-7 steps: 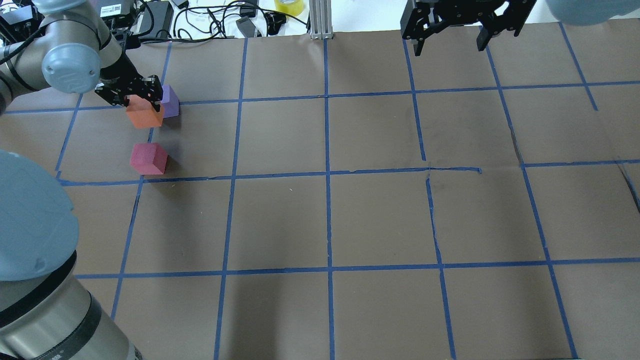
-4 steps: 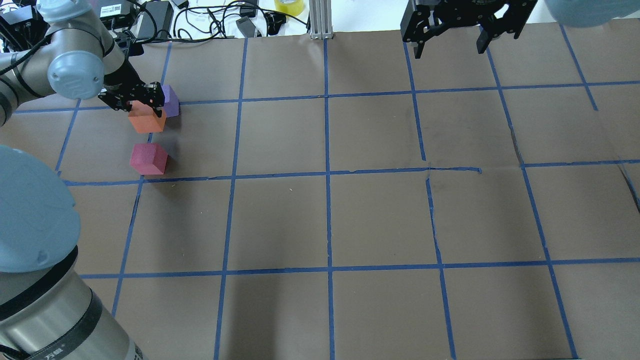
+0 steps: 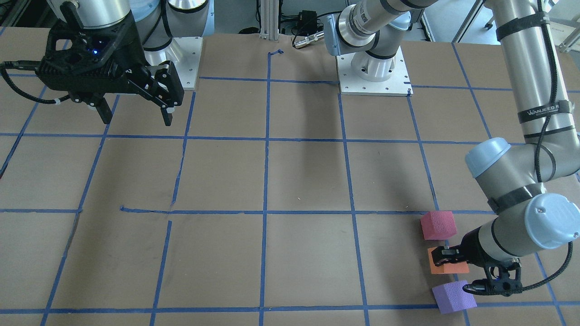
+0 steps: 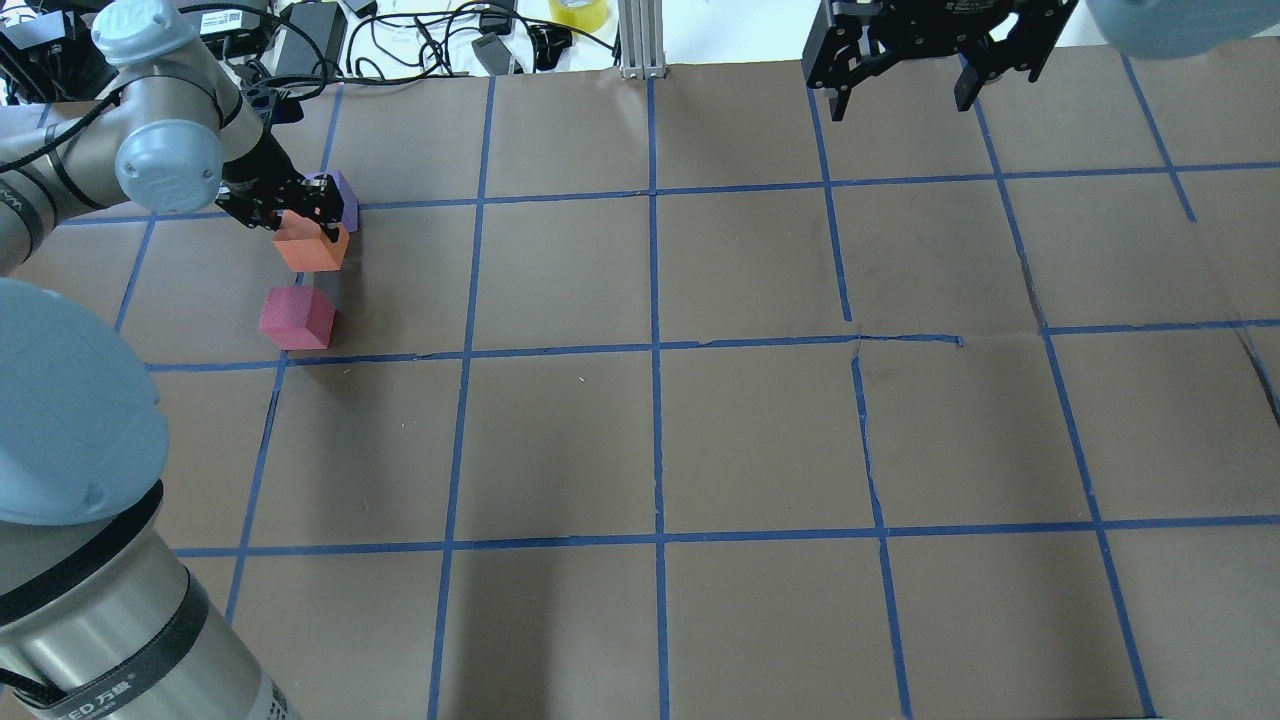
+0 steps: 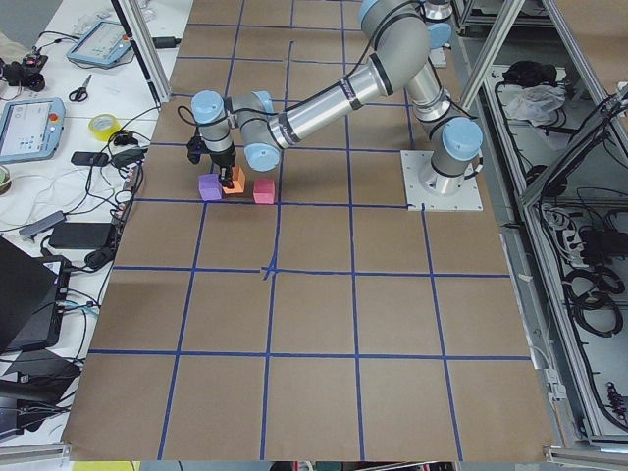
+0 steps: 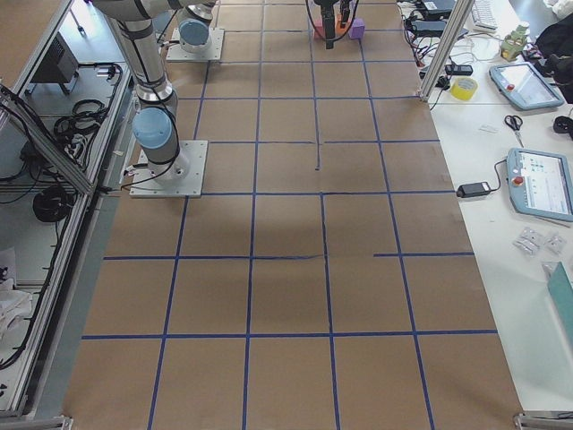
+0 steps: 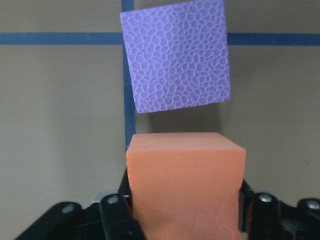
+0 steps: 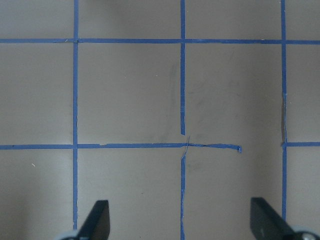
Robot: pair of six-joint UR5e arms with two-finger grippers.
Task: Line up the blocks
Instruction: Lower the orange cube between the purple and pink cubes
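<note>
My left gripper should put the orange block down on the table [image 3: 444, 260] between the pinkish-red block and the purple block.
My left gripper [image 4: 303, 222] is shut on the orange block [image 4: 312, 252] and holds it low, between the purple block [image 4: 346, 197] and the pinkish-red block [image 4: 296, 317]. I cannot tell whether it touches the table. In the left wrist view the orange block [image 7: 185, 180] sits between the fingers [image 7: 114, 212] with the purple block [image 7: 176, 55] just beyond, a small gap between them. In the front-facing view the three read pinkish-red [image 3: 437, 224], orange [image 3: 446, 268], purple [image 3: 454, 296]. My right gripper [image 4: 900, 90] is open and empty, high at the far right; it also shows in the front-facing view [image 3: 136, 113].
The table is brown paper with a blue tape grid [image 4: 655, 345]. Cables, boxes and a yellow tape roll [image 4: 578, 12] lie beyond the far edge, close behind the blocks. An aluminium post [image 4: 640, 40] stands at the far middle.
My left gripper has lowered the orange block a little. The purple and pinkish-red blocks stayed put, and the right arm moved slightly toward the front.
</note>
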